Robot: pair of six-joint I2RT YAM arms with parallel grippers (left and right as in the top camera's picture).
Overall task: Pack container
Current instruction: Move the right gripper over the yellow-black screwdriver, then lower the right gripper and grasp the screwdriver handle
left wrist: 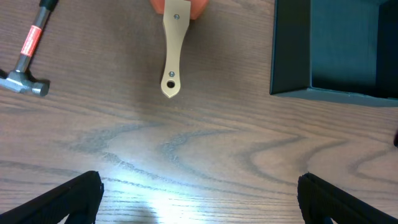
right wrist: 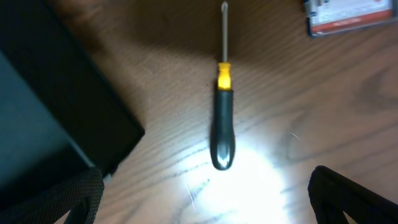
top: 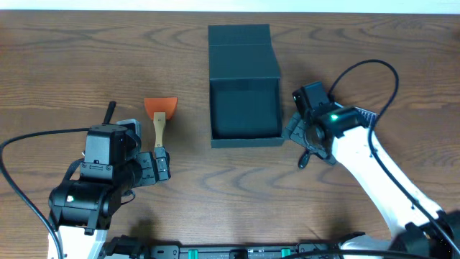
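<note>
Next, my right gripper goes to the screwdriver's black handle (top: pixel 306 155) (right wrist: pixel 224 111) and closes there, close to the yellow collar.
The container (top: pixel 244 108) is a dark teal-black box standing open at the table's middle, its flap lid (top: pixel 243 50) folded back on the far side. It shows at the right of the left wrist view as the container (left wrist: pixel 336 50) and at the left of the right wrist view as the container (right wrist: pixel 56 112). My left gripper (top: pixel 162 165) is open over bare wood near an orange scraper (top: pixel 159 114), whose wooden handle (left wrist: pixel 171 56) lies ahead of the left gripper (left wrist: pixel 199 205). My right gripper (top: pixel 300 142) sits beside the box's right wall, open. A black-handled screwdriver (right wrist: pixel 222 118) lies just ahead of the right gripper (right wrist: pixel 205 199).
A hammer (left wrist: pixel 28 62) with a red-banded handle lies to the left of the scraper; only its handle tip (top: pixel 110 111) shows overhead. A red and white packet (right wrist: pixel 345 15) lies beyond the screwdriver. Cables loop from both arms.
</note>
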